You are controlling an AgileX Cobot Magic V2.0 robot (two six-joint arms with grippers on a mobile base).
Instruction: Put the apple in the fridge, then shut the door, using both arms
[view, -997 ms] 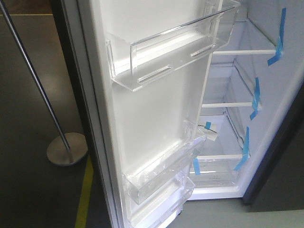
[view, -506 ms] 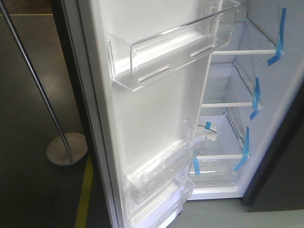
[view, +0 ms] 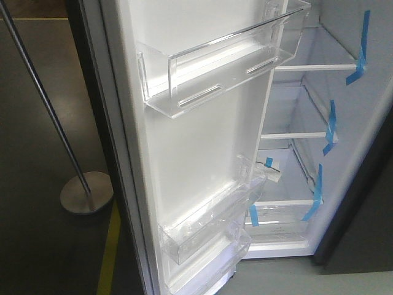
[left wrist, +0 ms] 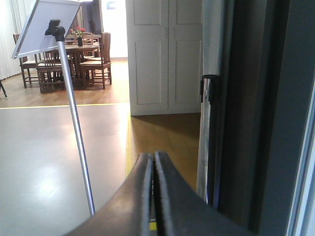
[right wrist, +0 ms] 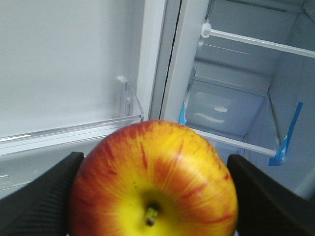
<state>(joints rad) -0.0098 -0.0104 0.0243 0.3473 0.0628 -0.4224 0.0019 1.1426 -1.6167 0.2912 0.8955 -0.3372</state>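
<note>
Next, my right gripper lets go of the apple in the door's upper clear bin (view: 268, 32), at the end closest to the fridge shelves.
My right gripper (right wrist: 153, 196) is shut on the red and yellow apple (right wrist: 162, 167), stem side toward the camera, in front of the open fridge (right wrist: 236, 88). The door (view: 196, 153) stands open, its white inner face with clear bins (view: 215, 67) filling the front view; the fridge's shelves with blue tape (view: 331, 126) show at right. The door's upper bin (right wrist: 69, 132) is just left of the apple. My left gripper (left wrist: 153, 162) is shut and empty, beside the door's dark outer face (left wrist: 256, 113). Neither arm shows in the front view.
A metal stand pole with a round base (view: 86, 193) stands on the floor left of the door, also in the left wrist view (left wrist: 78, 142). A yellow floor line (view: 109, 252) runs by the door. Chairs and a table (left wrist: 74, 59) stand far back.
</note>
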